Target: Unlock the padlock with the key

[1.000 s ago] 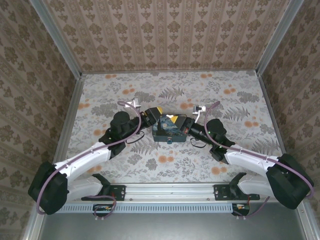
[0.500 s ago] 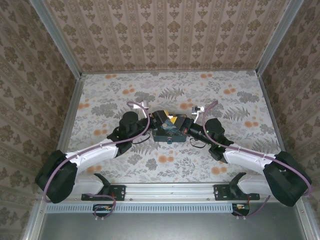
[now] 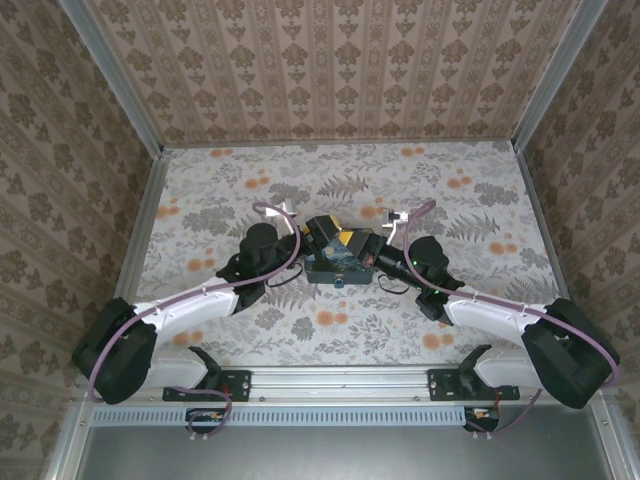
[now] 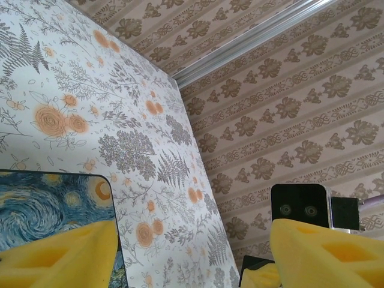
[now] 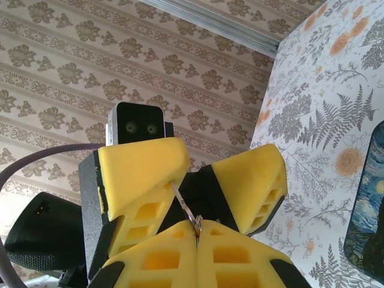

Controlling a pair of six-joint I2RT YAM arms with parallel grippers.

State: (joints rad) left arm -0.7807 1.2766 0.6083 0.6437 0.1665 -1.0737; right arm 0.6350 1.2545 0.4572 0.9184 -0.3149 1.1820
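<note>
Next, my left gripper closes on the thin metal key (image 5: 182,202) and takes it over, because my right gripper holds it by its ring and the key slants crooked.
The blue swirl-painted tin (image 3: 338,266) lies mid-table, and its corner shows in the left wrist view (image 4: 36,204). A tiny lump on its near edge may be the padlock (image 3: 341,283), too small to make out. My right gripper (image 5: 197,231) is shut on the key's ring (image 5: 195,223). The thin metal key (image 5: 180,195) slants up from the ring to one yellow finger (image 5: 141,174) of my left gripper. That left gripper (image 4: 193,240) stands open over the tin's far edge (image 3: 335,238), nothing between its fingers. From above, my right gripper (image 3: 372,258) sits at the tin's right end.
Both arms reach in low from the near corners and meet at the tin. Patterned walls close the table (image 3: 470,210) on three sides. A metal rail (image 3: 340,380) runs along the near edge.
My left arm has swung right and forward, bringing its gripper over the tin's far edge, and its jaws have widened. My right gripper has stayed shut and nearly still.
</note>
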